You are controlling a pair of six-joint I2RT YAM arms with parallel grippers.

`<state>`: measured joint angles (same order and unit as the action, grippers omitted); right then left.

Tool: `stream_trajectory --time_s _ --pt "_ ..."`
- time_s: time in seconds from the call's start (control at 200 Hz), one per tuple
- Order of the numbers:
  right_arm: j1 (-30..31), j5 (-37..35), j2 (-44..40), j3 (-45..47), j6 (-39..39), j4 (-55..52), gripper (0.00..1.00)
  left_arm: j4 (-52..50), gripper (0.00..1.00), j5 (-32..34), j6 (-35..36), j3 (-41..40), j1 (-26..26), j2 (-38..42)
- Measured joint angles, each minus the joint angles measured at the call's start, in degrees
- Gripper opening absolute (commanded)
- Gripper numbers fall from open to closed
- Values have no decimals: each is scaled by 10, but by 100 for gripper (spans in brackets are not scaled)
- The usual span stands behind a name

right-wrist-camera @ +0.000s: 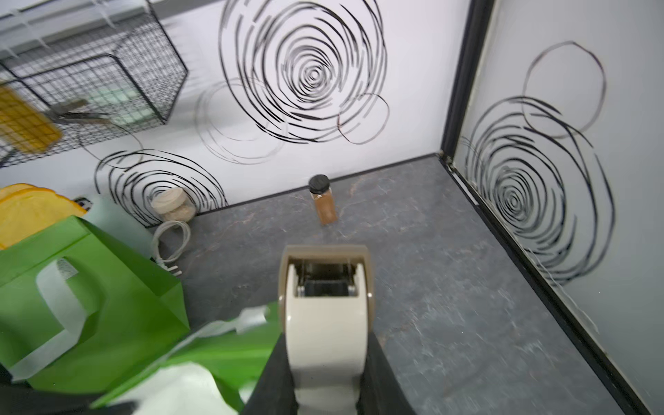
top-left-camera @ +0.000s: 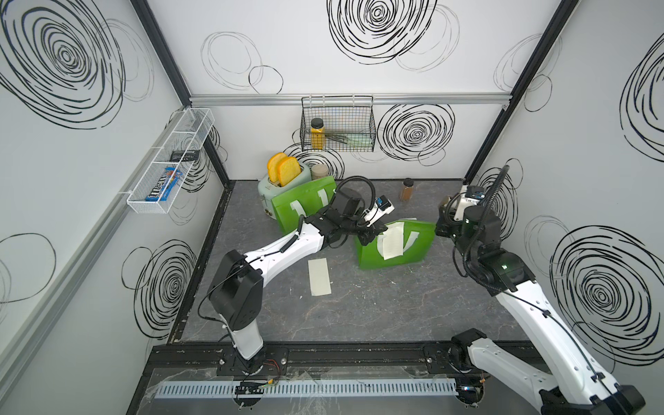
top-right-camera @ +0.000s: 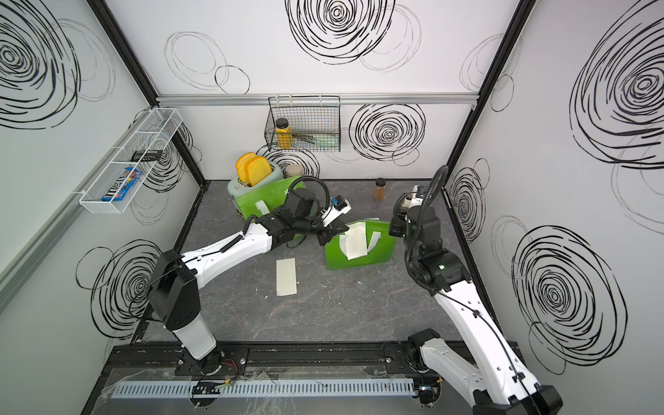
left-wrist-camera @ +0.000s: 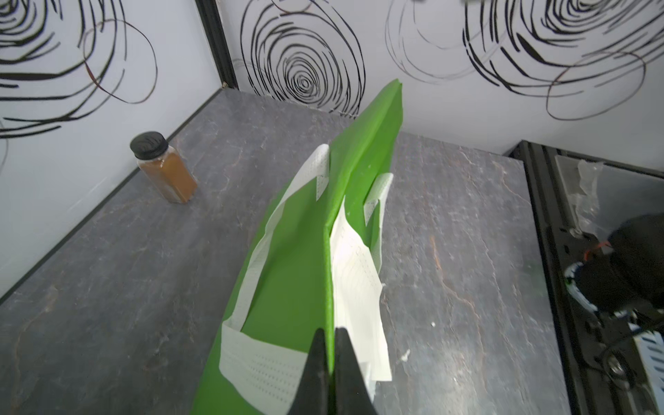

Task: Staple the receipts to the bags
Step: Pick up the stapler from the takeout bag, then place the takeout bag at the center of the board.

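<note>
Next, my right gripper releases the beige stapler on the table (top-left-camera: 433,272) beside the held bag's corner opposite my left gripper.
One green bag (top-left-camera: 395,251) lies tilted mid-table with a white receipt (top-left-camera: 391,242) on its front. My left gripper (left-wrist-camera: 330,334) is shut on this bag's upper edge (left-wrist-camera: 298,269), one finger pressing the receipt (left-wrist-camera: 359,287) against it. In both top views that gripper (top-right-camera: 328,235) sits at the bag's left corner. A second green bag (top-left-camera: 305,208) leans on the toaster. The other receipt (top-left-camera: 319,276) lies flat on the table, in front of the left arm. My right gripper (right-wrist-camera: 327,345) is shut on a beige stapler (right-wrist-camera: 327,309), hovering just right of the held bag (right-wrist-camera: 222,355).
A mint toaster (top-left-camera: 284,179) with two toast slices stands at the back, with a jar (top-left-camera: 319,171) and a cord (right-wrist-camera: 172,240) beside it. A brown spice jar (top-left-camera: 407,188) stands near the back wall. A black wire basket (top-left-camera: 337,124) and a white wire shelf (top-left-camera: 169,161) hang on the walls.
</note>
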<state>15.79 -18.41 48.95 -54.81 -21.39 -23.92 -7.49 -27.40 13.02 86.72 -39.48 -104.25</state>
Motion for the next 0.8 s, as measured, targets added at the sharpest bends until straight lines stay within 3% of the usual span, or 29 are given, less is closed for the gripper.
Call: stream_trajectory --time_s 0.185,0.325,0.415,0.51,0.756,0.801 --pt "-81 92 -27 90 -14 -66 6 0 2 8 -2 131 0 -101" --pt "-93 151 5 147 -18 -104 5 -5 10 6 -5 204 2 -162" --pt "-94 183 55 148 -17 -116 7 -8 25 2 -15 223 5 -182" --pt "-99 213 112 147 -14 -115 7 -7 55 -10 -30 225 13 -186" --pt "-101 251 307 107 -6 -126 6 6 78 -27 -62 217 49 -173" --pt "-101 256 337 92 -6 -128 6 16 88 -28 -71 201 57 -157"
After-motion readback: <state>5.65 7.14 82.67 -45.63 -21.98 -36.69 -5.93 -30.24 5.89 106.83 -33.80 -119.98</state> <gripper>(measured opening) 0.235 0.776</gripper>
